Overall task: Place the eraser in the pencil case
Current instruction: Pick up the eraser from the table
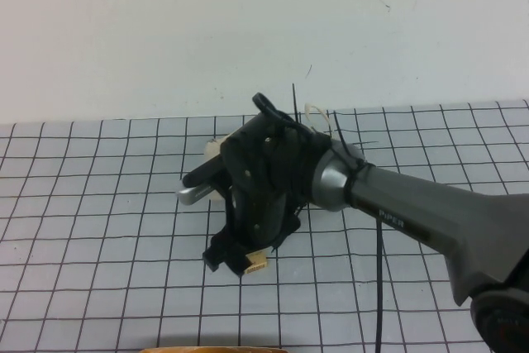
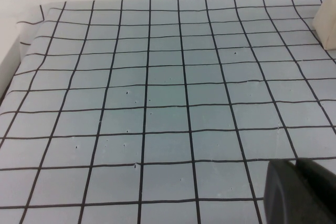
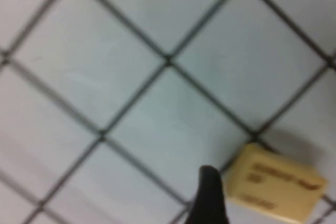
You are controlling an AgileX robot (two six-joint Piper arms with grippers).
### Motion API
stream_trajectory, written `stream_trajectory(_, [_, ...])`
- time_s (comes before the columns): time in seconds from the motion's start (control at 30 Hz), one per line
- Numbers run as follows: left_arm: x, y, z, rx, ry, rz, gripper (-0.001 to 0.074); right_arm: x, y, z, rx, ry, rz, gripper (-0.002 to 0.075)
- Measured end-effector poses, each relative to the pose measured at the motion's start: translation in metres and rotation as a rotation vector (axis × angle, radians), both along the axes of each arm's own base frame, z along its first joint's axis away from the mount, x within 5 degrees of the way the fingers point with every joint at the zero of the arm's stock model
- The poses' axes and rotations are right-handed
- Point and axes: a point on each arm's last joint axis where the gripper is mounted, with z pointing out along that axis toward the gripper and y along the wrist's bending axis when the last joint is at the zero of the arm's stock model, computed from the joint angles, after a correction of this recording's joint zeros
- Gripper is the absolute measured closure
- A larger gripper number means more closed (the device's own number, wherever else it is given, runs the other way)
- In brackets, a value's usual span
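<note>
The eraser lies slanted by my right gripper's fingertip; I should square it between the open fingers and grip its ends point(image 3: 240, 171) before lifting.
The eraser point(image 1: 258, 263) is a small tan block with dark printing and lies flat on the grid mat. My right gripper point(image 1: 246, 255) points down over it and is open. In the right wrist view one dark fingertip point(image 3: 210, 195) stands right beside the eraser point(image 3: 278, 187), and the other finger is out of frame. The cream pencil case point(image 1: 214, 151) lies behind the right arm and is mostly hidden, with its thin loop strap point(image 1: 319, 114) showing past the wrist. A cream corner of it point(image 2: 328, 22) shows in the left wrist view. My left gripper point(image 2: 302, 192) is shut and empty, high over the mat.
A black-lined grid mat point(image 1: 99, 229) covers the table up to a white back wall. A cable point(image 1: 379, 287) hangs under the right arm. The mat's edge point(image 2: 16, 61) shows in the left wrist view.
</note>
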Motion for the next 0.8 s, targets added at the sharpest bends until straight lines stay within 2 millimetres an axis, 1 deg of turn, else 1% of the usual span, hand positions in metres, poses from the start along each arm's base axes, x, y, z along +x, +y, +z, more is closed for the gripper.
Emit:
stream_trajectory(0.17, [0.0, 0.0, 0.0, 0.0, 0.0, 0.0, 0.0736, 0.0061, -0.0061, -0.0007, -0.002, 0.015, -0.035, 0.0202])
stream_trajectory(0.33, [0.0, 0.0, 0.0, 0.0, 0.0, 0.0, 0.0736, 0.0038, -0.0035, -0.0003, 0.028, 0.044, -0.046, 0.0203])
stream_trajectory(0.4, [0.0, 0.0, 0.0, 0.0, 0.0, 0.0, 0.0736, 0.0033, -0.003, -0.0012, 0.033, 0.052, -0.048, 0.0216])
stream_trajectory(0.47, [0.0, 0.0, 0.0, 0.0, 0.0, 0.0, 0.0736, 0.0031, -0.0025, -0.0011, 0.038, 0.054, -0.046, 0.0251])
stream_trajectory(0.6, [0.0, 0.0, 0.0, 0.0, 0.0, 0.0, 0.0736, 0.0025, -0.0019, -0.0011, 0.044, 0.06, -0.044, 0.0368])
stream_trajectory(0.67, [0.0, 0.0, 0.0, 0.0, 0.0, 0.0, 0.0736, 0.0024, -0.002, -0.0011, 0.042, 0.062, -0.044, 0.0414])
stream_trajectory(0.73, [0.0, -0.0001, 0.0, -0.002, 0.0, 0.0, 0.0736, 0.0021, -0.0023, -0.0012, 0.039, 0.065, -0.044, 0.0441])
stream_trajectory(0.8, [0.0, -0.0001, 0.0, -0.002, 0.0, 0.0, 0.0736, 0.0016, -0.0026, -0.0022, 0.034, 0.072, -0.045, 0.0449])
